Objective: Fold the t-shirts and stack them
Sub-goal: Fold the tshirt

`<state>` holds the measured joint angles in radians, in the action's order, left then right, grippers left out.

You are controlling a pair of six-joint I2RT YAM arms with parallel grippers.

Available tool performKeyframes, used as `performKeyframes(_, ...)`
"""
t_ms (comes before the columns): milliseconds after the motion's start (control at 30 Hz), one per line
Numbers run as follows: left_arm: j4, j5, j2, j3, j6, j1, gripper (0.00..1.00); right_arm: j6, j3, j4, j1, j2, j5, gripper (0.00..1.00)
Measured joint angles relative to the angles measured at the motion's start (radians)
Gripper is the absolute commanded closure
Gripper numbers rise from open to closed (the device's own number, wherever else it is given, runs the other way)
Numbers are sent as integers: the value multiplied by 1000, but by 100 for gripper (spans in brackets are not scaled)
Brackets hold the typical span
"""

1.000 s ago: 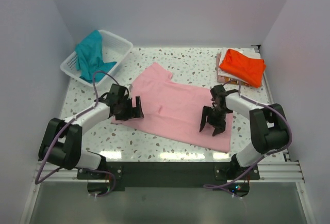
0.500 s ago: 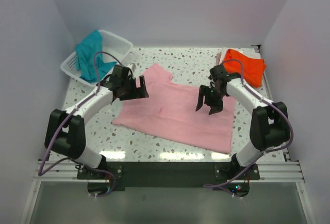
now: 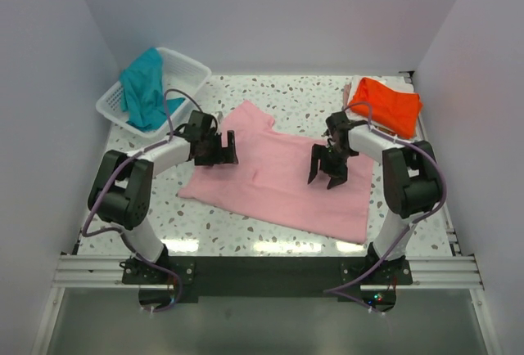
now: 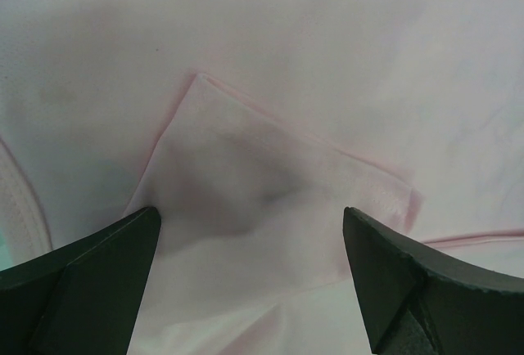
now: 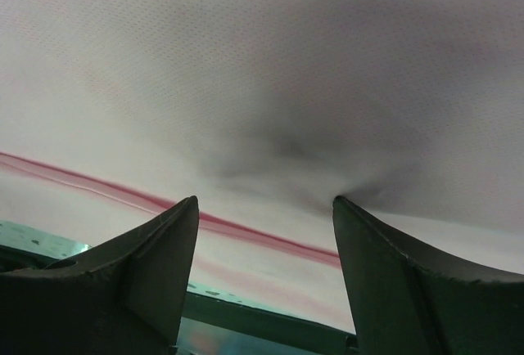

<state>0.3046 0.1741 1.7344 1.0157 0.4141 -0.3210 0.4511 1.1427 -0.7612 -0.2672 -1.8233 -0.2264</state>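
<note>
Next, my left gripper closes on the far corner of the sleeve (image 3: 246, 102) (image 4: 201, 78) of the light pink t-shirt, the corner nearest the white lattice basket.
The light pink t-shirt (image 3: 278, 177) lies spread flat on the speckled table, one sleeve pointing to the far left. My left gripper (image 3: 221, 152) is open and low over its left part; the left wrist view shows a folded pink corner (image 4: 270, 183) between the fingers. My right gripper (image 3: 326, 171) is open over the shirt's right part; the right wrist view shows pink cloth (image 5: 270, 110) and a seam close up. The bright orange t-shirt (image 3: 386, 103) lies folded at the far right. The teal t-shirt (image 3: 146, 87) hangs over the basket.
A white lattice basket (image 3: 184, 73) stands at the far left corner. White walls close the table on three sides. A pale item (image 3: 350, 93) peeks out beside the orange shirt.
Both grippers have moved away from the near edge toward the far side over the pink shirt and closer together. The shirt itself has not visibly shifted.
</note>
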Motion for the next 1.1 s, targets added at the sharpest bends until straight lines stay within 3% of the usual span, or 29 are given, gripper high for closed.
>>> performKeyframes(300, -104, -9, -166, -212, 2, 0, 1, -7, -67, 51, -8, 51, -5, 30)
performKeyframes(667, -52, -10, -392, -399, 96, -4, 1, 5, -199, 108, -36, 152, -58, 30)
performKeyframes(900, 68, -10, -460, -404, 129, -20, 0, 8, -210, 97, -41, 170, -70, 29)
performKeyframes(1100, 160, -26, -464, -267, 129, -20, 0, 23, -127, -3, -45, 167, 0, 29)
